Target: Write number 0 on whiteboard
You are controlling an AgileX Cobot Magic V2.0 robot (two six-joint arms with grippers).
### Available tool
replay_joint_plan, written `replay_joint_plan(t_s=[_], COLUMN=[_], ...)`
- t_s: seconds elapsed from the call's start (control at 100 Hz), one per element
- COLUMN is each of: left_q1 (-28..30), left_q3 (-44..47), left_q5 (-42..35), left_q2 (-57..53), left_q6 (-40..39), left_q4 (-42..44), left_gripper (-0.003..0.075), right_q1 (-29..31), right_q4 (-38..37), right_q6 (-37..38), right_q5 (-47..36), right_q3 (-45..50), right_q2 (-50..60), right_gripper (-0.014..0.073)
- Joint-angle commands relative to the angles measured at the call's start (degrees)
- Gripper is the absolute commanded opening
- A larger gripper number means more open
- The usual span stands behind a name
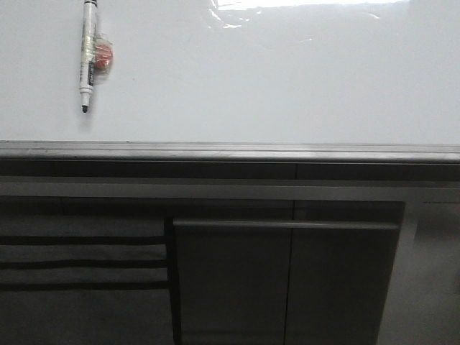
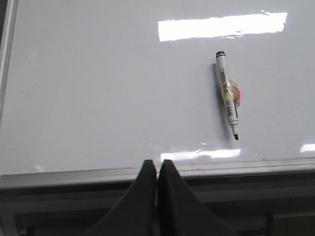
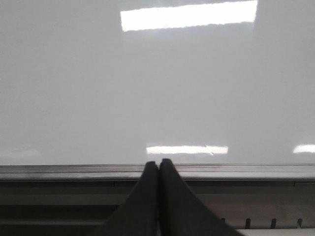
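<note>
I should close my left gripper on the body of the white marker (image 1: pixel 87 75) (image 2: pixel 231 112), between the small red piece and the black tip of the marker.
The whiteboard (image 1: pixel 273 79) is large, glossy and white, with a grey metal rail along its near edge. No number 0 shows on it in any view. A white marker (image 1: pixel 88 56) with a bare black tip lies on the board at the far left, tip toward the near edge, with a small red piece taped to its barrel. It also shows in the left wrist view (image 2: pixel 228 96). My left gripper (image 2: pixel 158 163) is shut and empty over the board's near rail, apart from the marker. My right gripper (image 3: pixel 159 162) is shut and empty over the near rail (image 3: pixel 236 171). Neither gripper shows in the front view.
Dark grey cabinet panels (image 1: pixel 287 280) and horizontal rails sit below the board's near edge. Glare streaks (image 1: pixel 302 6) lie on the far part of the board. The board's left edge rail (image 2: pixel 7 59) shows in the left wrist view.
</note>
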State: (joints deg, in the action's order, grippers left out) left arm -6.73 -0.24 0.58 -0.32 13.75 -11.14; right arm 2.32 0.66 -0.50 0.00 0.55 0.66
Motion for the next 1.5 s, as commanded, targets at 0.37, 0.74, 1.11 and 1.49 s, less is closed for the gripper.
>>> replay_joint_plan(t_s=[0.37, 0.74, 1.11, 1.49], left_q1=[-0.16, -0.16, -0.16, -0.16], left_q3=[-11.06, -32.5, -34.71, -34.71], left_q5=[0.71, 20.48, 22.76, 21.71], left_q2=[1.57, 22.66, 32.75, 39.28], left_q6=[-0.93, -0.93, -0.93, -0.93], left_q4=[-5.23, -1.36, -1.46, -1.76], left_gripper=[-0.002, -0.002, -0.002, 0.0312], right_q1=[0.33, 0.33, 0.33, 0.33], right_q4=[-0.66, -0.66, -0.66, -0.66], right_q6=[-0.25, -0.35, -0.35, -0.35], right_q5=[4.59, 24.66, 27.58, 30.92], right_q3=[-11.09, -32.73, -35.49, -35.49], right_q2=[-1.35, -21.32, -28.64, -32.56], right_gripper=[-0.0073, -0.0073, -0.0073, 0.0093])
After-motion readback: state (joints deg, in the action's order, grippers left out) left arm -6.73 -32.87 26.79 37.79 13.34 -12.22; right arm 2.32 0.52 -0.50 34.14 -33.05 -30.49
